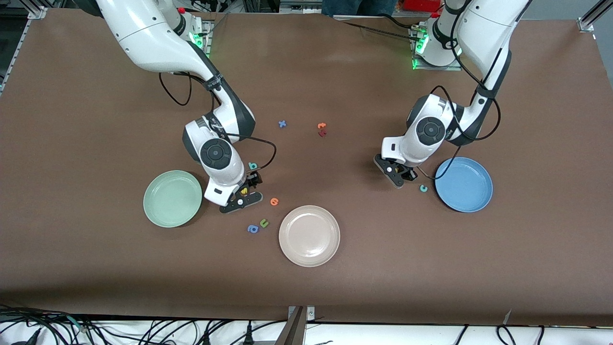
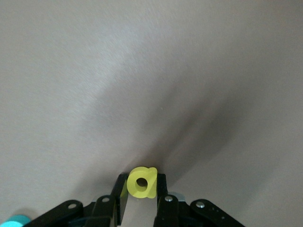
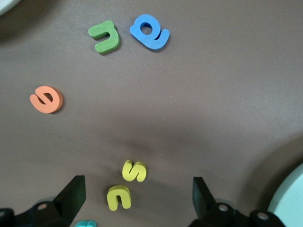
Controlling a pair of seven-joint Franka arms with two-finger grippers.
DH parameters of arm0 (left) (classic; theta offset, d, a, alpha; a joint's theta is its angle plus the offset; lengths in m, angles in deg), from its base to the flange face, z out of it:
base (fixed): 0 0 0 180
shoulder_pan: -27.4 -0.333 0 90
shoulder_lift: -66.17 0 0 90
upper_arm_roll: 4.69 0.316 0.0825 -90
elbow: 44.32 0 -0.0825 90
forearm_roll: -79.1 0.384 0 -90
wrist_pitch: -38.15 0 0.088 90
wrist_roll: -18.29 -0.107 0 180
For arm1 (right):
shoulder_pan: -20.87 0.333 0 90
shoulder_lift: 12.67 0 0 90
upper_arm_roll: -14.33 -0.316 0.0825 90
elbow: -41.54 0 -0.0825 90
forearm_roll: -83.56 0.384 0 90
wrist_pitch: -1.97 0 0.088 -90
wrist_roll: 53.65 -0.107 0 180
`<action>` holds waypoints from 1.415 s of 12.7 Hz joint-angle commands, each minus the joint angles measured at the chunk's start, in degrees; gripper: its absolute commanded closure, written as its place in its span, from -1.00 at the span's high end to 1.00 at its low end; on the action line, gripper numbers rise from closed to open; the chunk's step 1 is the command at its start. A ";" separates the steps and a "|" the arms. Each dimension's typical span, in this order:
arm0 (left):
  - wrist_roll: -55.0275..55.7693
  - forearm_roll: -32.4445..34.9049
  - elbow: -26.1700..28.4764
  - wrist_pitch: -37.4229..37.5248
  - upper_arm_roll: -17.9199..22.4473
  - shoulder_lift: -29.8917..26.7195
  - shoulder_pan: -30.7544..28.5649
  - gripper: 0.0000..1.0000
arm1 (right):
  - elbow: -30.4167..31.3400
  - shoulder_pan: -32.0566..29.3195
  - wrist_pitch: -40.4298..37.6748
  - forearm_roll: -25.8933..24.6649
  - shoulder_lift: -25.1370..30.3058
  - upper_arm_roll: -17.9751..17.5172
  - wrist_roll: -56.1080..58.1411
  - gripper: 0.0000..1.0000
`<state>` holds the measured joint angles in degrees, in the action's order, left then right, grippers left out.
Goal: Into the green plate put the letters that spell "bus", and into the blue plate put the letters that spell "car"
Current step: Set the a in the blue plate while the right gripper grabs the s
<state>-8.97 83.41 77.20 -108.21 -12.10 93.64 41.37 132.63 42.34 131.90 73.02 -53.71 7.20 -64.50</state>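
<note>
My left gripper should drop the yellow "a" inside the blue plate's rim [image 1: 446,173], on the plate's side toward the teal "c".
My left gripper [image 2: 141,178] is low over the table beside the blue plate [image 1: 463,184], shut on a yellow "a" [image 2: 141,184]. A teal "c" [image 1: 423,188] lies between that gripper [image 1: 396,175] and the plate. My right gripper [image 3: 137,185] hangs open next to the green plate [image 1: 173,198], straddling the yellow "s" [image 3: 135,170] and yellow "u" [image 3: 118,197] without touching them. The teal "b" [image 1: 252,166] lies just farther from the front camera than this gripper [image 1: 245,190]. Both plates hold nothing.
A beige plate [image 1: 309,235] sits near the front middle. An orange letter [image 3: 46,99], a green "u" [image 3: 104,37] and a blue "a" [image 3: 149,32] lie between it and the green plate. A blue "x" [image 1: 282,123] and orange and dark red letters [image 1: 322,129] lie mid-table.
</note>
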 commanded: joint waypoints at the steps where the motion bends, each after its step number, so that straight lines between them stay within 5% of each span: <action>1: -0.42 1.50 -2.24 8.94 0.29 -6.09 -0.69 -0.92 | 2.85 -0.56 5.66 -1.15 -0.18 -0.07 0.92 1.00; 4: -3.74 1.58 -10.31 24.42 0.64 -7.34 -4.81 -0.92 | 4.18 -0.65 9.29 -0.97 -1.24 0.02 0.21 0.99; 8: -13.51 1.85 -11.66 25.77 0.82 -4.98 -14.04 -0.93 | 4.45 -0.65 9.30 -0.45 -1.24 -0.07 -0.49 0.96; 10: -14.04 3.24 -11.05 25.42 0.73 -1.90 -16.60 -0.93 | 4.89 -0.73 9.38 -0.45 -1.24 -0.07 -2.59 0.69; 11: -14.05 3.43 -10.96 25.42 0.73 -1.02 -16.87 -0.64 | 5.06 -0.73 9.38 -0.45 -1.24 0.02 -2.77 0.64; 12: -14.05 3.52 -11.04 25.42 0.65 -0.75 -17.48 0.07 | 5.32 -0.73 9.47 -0.45 -1.24 0.02 -2.78 0.64; 13: -14.13 3.52 -11.13 25.42 0.64 -0.75 -17.49 0.99 | 5.41 -0.73 9.47 -0.45 -1.24 0.02 -2.69 0.64; 18: -14.49 2.73 -16.74 25.68 -0.76 -0.14 -13.01 1.00 | 5.50 -0.82 9.47 -0.45 -1.24 0.02 -2.78 0.48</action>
<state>-23.27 85.03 63.40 -83.37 -12.51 92.91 26.04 137.05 41.96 140.38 72.98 -55.39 7.49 -66.52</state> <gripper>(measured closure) 0.084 0.242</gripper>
